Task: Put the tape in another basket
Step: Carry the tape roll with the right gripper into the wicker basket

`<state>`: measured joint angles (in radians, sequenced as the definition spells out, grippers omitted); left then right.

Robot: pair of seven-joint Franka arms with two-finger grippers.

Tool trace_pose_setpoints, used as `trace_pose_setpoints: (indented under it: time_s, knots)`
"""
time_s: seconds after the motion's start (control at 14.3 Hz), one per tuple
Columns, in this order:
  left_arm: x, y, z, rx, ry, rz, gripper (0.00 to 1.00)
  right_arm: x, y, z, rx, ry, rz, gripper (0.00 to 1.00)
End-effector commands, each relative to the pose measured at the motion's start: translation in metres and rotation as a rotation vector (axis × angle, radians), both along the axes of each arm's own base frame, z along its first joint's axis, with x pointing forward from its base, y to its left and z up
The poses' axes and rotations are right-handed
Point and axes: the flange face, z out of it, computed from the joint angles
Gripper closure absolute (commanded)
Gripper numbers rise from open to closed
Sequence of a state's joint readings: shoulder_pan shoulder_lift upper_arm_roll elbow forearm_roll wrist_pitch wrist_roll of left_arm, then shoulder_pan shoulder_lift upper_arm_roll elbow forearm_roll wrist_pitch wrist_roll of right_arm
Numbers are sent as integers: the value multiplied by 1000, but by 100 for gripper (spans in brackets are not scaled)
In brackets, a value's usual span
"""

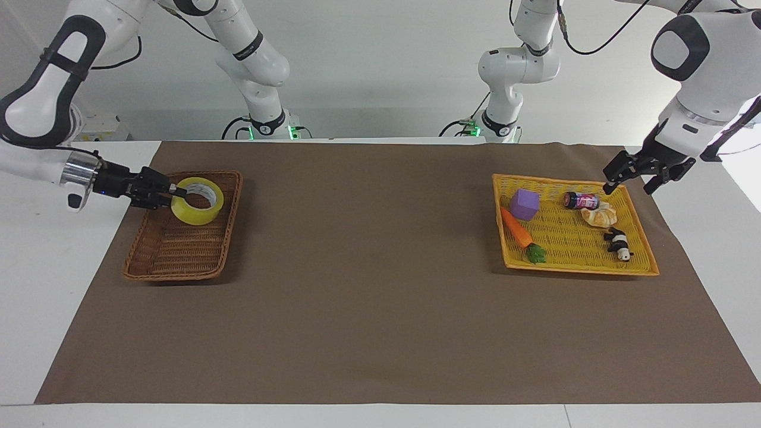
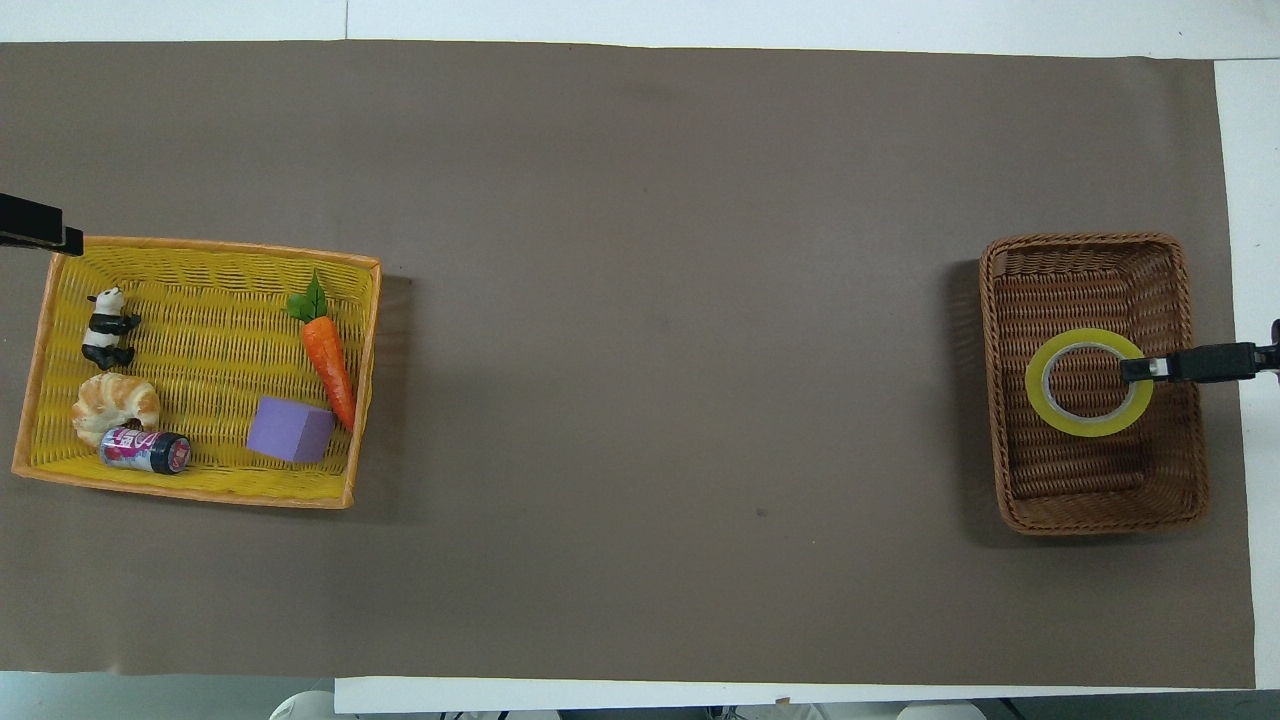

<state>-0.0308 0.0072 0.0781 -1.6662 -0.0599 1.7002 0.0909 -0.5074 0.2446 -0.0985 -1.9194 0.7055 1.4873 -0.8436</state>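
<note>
Next, my right gripper releases the yellow tape, now tilted just over the basket's inside, on the middle of the dark-brown wicker basket's bottom (image 2: 1082, 392).
The yellow tape (image 1: 193, 217) (image 2: 1090, 427) hangs tilted just over the inside of the dark-brown wicker basket (image 1: 172, 274) (image 2: 1100, 518), at the right arm's end of the table. My right gripper (image 1: 173, 191) (image 2: 1135, 369) reaches in level from outside the basket and is shut on the roll's wall, one finger inside the ring. Whether the roll touches the basket floor I cannot tell. My left gripper (image 1: 627, 187) hovers open and holding nothing over the yellow tray's corner farthest from the robots.
The yellow-orange tray (image 1: 579, 270) (image 2: 200, 495) at the left arm's end holds a purple cube (image 1: 524, 204), a carrot (image 1: 516, 229), a small can (image 1: 580, 200), a croissant (image 1: 600, 215) and a panda figure (image 1: 618, 244). A brown mat (image 1: 380, 309) covers the table.
</note>
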Motion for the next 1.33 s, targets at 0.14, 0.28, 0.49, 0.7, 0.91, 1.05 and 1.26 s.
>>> trace_pose_setpoints:
  time_s: [0.14,0.28,0.49,0.7,0.91,1.05,1.26]
  knots:
    - [-11,-23,21,75,45,-62,0,-12,-12,-17,-31,-27,30,100]
    - [-12,-28,21,84,50,-75,0,-22,-18,-29,-39,-18,7,100]
    - [-8,-31,18,77,35,-82,0,-27,-18,-43,-56,-45,13,100]
    - [-11,-29,11,77,51,-78,0,-29,-18,-50,-80,-43,7,100]
    - [-12,-27,10,78,59,-75,0,-26,-15,-52,-97,-47,11,96]
    - [-12,-28,10,78,59,-77,0,-23,-16,-49,-114,-55,32,54]
    - [-12,-27,11,78,57,-75,0,-11,-3,-48,-139,-99,85,0]
